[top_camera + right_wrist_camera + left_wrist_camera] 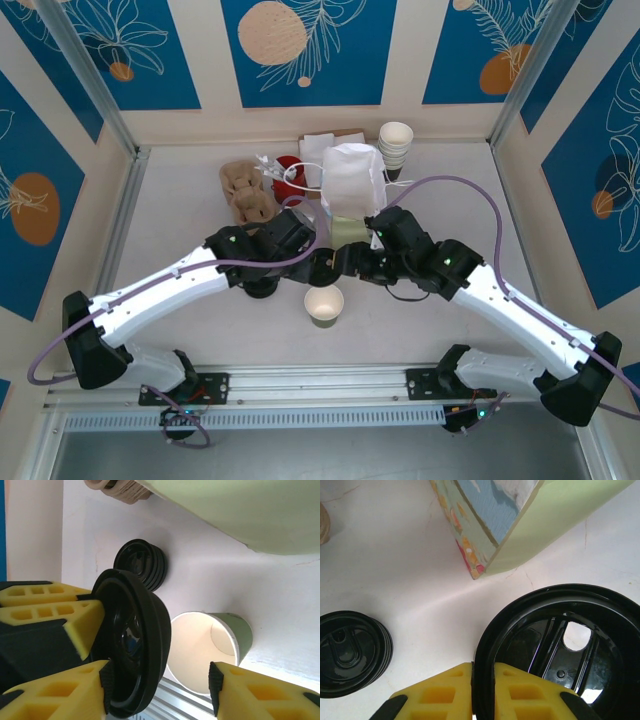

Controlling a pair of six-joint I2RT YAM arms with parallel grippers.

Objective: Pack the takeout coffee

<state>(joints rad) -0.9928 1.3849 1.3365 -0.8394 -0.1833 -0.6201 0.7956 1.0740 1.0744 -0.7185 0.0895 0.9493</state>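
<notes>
The hollow bottom side of the lid is turned away from the cup, so my right gripper needs to take the lid's free rim (131, 707), and then my left gripper needs to regrip and flip the lid.
The takeout coffee cup (324, 303) stands on the table with olive-green sides and an open cream mouth, no lid on it; the right wrist view has it (220, 640) just beyond my fingers. My left gripper (482, 666) is shut on the rim of a single black lid (530, 645), held roughly flat above the table, just behind the cup. My right gripper (159, 680) is open around that lid (145, 645): one pad is against the lid's underside, the other stands well apart. Both grippers meet at the table's middle (330, 262).
A pale green paper bag (352, 185) stands just behind the grippers, its corner (485, 565) close to the lid. A low stack of black lids (350, 652) lies to the left. Stacked cream cups (396, 145), brown cup carriers (245, 190) and napkins sit at the back.
</notes>
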